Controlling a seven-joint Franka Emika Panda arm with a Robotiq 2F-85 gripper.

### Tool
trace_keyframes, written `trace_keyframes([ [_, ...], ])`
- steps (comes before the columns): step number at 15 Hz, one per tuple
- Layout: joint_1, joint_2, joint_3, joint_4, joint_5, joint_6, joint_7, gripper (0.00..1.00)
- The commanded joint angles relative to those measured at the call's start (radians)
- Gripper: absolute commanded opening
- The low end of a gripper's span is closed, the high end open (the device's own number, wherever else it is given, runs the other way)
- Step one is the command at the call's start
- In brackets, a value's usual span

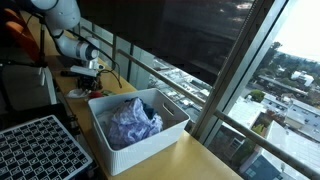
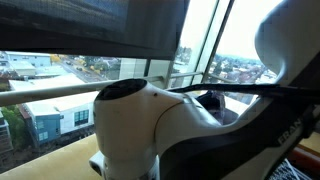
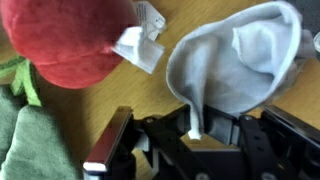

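The light grey cloth, now spread out on the wooden table, will be released by my gripper inside the white bin (image 1: pixel 121 103), at a spot just behind the crumpled purple-blue cloths.
In the wrist view my gripper (image 3: pixel 192 125) is shut on a narrow corner of a pale grey-white cloth (image 3: pixel 235 60) that spreads out on the wooden table beyond the fingers. A red plush thing (image 3: pixel 75 40) with a white tag (image 3: pixel 140 45) lies at the upper left, close to the cloth. In an exterior view the gripper (image 1: pixel 88 70) is low over the table at the back, behind a white bin (image 1: pixel 150 143). In the exterior view nearest the robot, the gripper is out of the frame.
A green cloth (image 3: pixel 25 140) lies at the left edge of the wrist view. The white bin holds purple-blue crumpled cloths (image 1: pixel 130 120). A black grid board (image 1: pixel 40 150) sits at the front. A window wall with a railing (image 1: pixel 170 75) runs along the table's far side.
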Motion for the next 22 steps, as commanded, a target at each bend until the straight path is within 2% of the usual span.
trace_keyframes([
  [1, -0.009, -0.035, -0.011, -0.004, 0.02, 0.0, -0.039, 0.0],
  [5, -0.033, -0.131, -0.025, -0.003, 0.01, -0.02, -0.059, 0.0],
  [11, -0.096, -0.341, -0.091, -0.052, -0.009, -0.03, -0.054, 0.0],
  [12, -0.088, -0.425, -0.089, -0.105, -0.003, -0.039, -0.014, 0.0],
  [17, -0.194, -0.574, -0.145, -0.216, -0.011, 0.005, -0.014, 0.0],
  [22, -0.286, -0.621, -0.208, -0.359, -0.034, 0.073, 0.032, 0.0],
])
